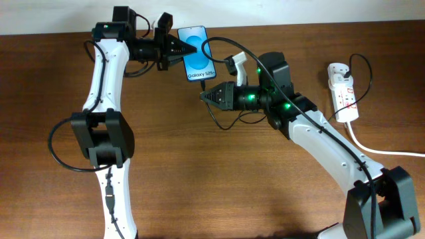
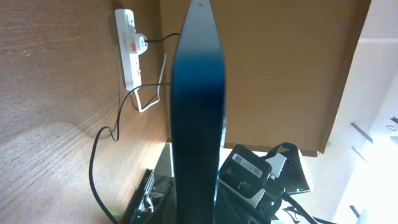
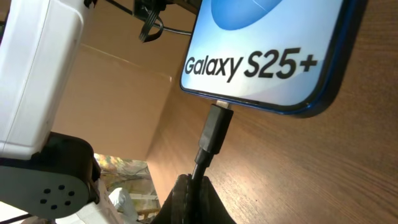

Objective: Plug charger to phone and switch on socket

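Observation:
Next, my left gripper sets the phone free on the bare table (image 1: 177, 103), well to the left of my right gripper, where I need to let go of it.
The phone (image 1: 199, 63), blue screen up with "Galaxy S25+" text, is held up over the table's back centre. My left gripper (image 1: 178, 48) is shut on its left edge. In the left wrist view the phone (image 2: 198, 112) shows edge-on between the jaws (image 2: 189, 208). My right gripper (image 1: 206, 95) is shut on the charger cable just behind its black connector (image 3: 215, 127). The connector tip meets the port in the phone's bottom edge (image 3: 267, 56), with a sliver of metal showing. The right jaws (image 3: 196, 196) pinch the cable. The white socket (image 1: 342, 89) lies at the right, with the charger cable (image 1: 362, 63) running to it.
The socket's thick white cord (image 1: 382, 149) runs off to the right edge. The socket (image 2: 129, 50) and the thin black cable (image 2: 99, 143) show in the left wrist view, with the right arm (image 2: 249, 177) close below. A brown board stands at each end of the table.

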Tool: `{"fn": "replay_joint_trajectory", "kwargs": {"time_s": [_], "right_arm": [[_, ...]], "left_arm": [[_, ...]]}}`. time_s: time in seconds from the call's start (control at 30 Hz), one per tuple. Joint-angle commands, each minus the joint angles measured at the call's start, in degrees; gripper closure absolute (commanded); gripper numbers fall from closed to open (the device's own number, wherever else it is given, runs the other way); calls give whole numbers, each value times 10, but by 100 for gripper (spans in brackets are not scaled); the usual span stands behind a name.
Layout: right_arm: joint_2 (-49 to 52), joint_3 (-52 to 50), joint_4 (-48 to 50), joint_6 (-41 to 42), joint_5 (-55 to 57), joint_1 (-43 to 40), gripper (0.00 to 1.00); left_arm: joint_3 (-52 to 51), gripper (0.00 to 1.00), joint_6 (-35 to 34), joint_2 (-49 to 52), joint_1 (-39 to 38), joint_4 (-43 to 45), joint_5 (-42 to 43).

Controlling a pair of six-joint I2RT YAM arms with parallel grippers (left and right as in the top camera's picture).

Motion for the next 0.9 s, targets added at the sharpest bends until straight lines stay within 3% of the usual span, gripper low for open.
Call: {"fn": "replay_joint_trajectory", "kwargs": {"time_s": [0.0,0.7,0.87], "right_arm": [[-14,6,21,3,30,-9,96],[-6,6,21,5,22,-27,95],[-6,6,-2,5,-5,-27,67]], "left_arm": [[6,100,16,-7,-27,-6,26],[6,100,23,-7,-44,-7,26],[6,100,22,-7,-33,-5,26]]}}
